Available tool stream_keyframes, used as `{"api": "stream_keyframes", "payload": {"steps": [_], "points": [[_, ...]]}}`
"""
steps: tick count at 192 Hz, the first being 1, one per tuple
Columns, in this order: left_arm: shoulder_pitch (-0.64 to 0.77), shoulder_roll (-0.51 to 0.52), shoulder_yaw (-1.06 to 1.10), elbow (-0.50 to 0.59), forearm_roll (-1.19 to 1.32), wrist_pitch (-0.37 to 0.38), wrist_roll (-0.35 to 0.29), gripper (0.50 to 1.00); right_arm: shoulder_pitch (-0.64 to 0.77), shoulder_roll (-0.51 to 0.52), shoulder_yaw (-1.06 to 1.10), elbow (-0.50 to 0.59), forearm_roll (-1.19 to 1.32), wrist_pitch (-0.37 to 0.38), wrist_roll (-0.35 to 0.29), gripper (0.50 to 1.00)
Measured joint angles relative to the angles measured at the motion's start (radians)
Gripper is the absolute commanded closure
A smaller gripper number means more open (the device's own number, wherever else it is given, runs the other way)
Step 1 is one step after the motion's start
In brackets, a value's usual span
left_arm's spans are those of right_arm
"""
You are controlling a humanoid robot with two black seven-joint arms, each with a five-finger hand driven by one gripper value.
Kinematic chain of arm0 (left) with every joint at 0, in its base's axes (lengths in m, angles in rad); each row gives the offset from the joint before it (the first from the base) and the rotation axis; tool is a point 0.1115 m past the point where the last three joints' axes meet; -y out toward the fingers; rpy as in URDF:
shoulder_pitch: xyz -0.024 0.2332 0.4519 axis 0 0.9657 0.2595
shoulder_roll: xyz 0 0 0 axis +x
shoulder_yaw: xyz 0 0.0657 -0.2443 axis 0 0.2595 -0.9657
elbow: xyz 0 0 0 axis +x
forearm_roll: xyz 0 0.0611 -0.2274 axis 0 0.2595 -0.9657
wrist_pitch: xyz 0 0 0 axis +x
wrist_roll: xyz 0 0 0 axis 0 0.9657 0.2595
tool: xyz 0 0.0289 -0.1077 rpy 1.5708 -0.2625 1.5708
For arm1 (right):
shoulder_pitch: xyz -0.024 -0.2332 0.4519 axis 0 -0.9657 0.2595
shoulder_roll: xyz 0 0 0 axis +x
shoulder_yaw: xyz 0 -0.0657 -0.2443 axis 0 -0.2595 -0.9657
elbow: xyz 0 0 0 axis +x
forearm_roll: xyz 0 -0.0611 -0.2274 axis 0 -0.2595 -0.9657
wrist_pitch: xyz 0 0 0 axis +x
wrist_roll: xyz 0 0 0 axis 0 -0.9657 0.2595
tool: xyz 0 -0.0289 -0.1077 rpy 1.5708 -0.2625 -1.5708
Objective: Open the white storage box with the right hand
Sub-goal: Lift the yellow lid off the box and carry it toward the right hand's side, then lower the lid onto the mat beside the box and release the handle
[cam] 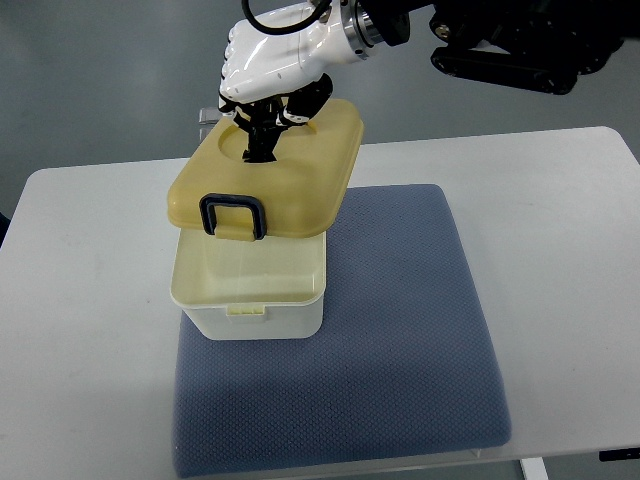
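Note:
The yellowish lid will go down from my right gripper onto the blue-grey mat (pixel 407 245), where I will leave it resting close beside the white storage box.
A white storage box (pixel 252 300) stands on the left part of a blue-grey mat (pixel 400 330). Its yellowish lid (pixel 290 185), with a dark blue latch (pixel 232 215) on the near edge, is lifted off the box and tilted, hovering above it and shifted toward the back. My right hand (pixel 262 130), white with black fingers, comes in from the upper right and is shut on the handle in the recess on top of the lid. The box's near rim and front clip (pixel 248 311) are exposed.
The mat lies on a white table (pixel 80 300) that reaches the left and right edges. A small clear object (pixel 207 122) shows behind the lid at the table's back edge. The black arm segment (pixel 520 50) crosses the upper right.

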Motion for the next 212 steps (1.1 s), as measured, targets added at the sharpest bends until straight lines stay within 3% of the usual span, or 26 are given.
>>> {"api": "stream_keyframes", "payload": {"steps": [101, 165, 212], "points": [[0.0, 0.0, 0.0, 0.0, 0.0, 0.0, 0.0, 0.5, -0.072, -0.309, 0.119, 0.116, -0.198, 0.011, 0.0, 1.0], [0.0, 0.0, 0.0, 0.0, 0.0, 0.0, 0.0, 0.5, -0.189, -0.486, 0.182, 0.174, -0.327, 0.0, 0.0, 0.985], [0.0, 0.0, 0.0, 0.0, 0.0, 0.0, 0.0, 0.5, -0.315, -0.571, 0.224, 0.191, -0.397, -0.066, 0.0, 0.981]]}}
